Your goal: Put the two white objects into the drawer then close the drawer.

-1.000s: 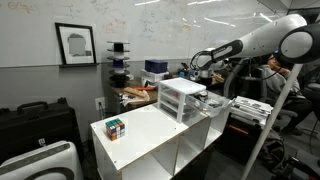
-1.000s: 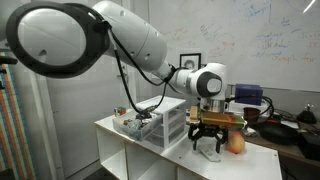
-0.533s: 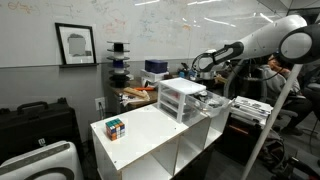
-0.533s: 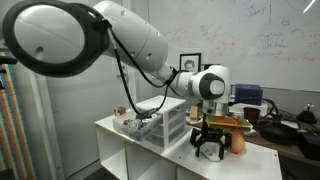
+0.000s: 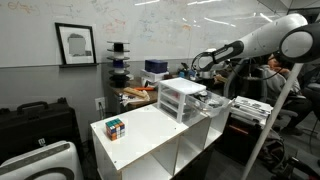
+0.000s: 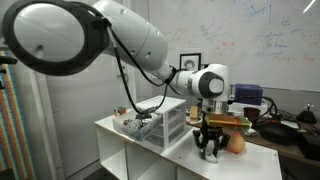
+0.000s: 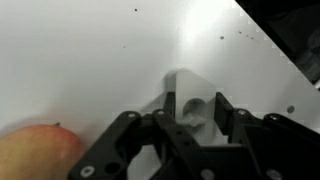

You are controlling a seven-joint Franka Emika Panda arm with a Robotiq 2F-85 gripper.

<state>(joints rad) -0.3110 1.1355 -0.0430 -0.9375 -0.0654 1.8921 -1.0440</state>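
Next, I release the white object among the things inside the three-level unit's pulled-out drawer (image 5: 210, 100).
In the wrist view a small white object (image 7: 195, 108) with a round hollow lies on the white tabletop between my gripper's (image 7: 195, 100) two dark fingers, which press against its sides. In an exterior view the gripper (image 6: 209, 150) points straight down onto the table, to the right of the three-tier drawer unit (image 6: 162, 122). That unit's drawer (image 6: 133, 127) is pulled out on the far side from the gripper. The unit (image 5: 183, 98) also shows in an exterior view, with the arm reaching behind it. I see only this one white object.
A reddish fruit (image 7: 35, 150) lies close beside the gripper, also visible as the fruit (image 6: 236, 142) in an exterior view. A colourful puzzle cube (image 5: 116, 127) sits at the near end of the white shelf cabinet (image 5: 150, 140). Cluttered benches stand behind.
The fingers have come together around the white object; the gripper sits slightly lower on the table than a second ago. The arm is otherwise in the same place.
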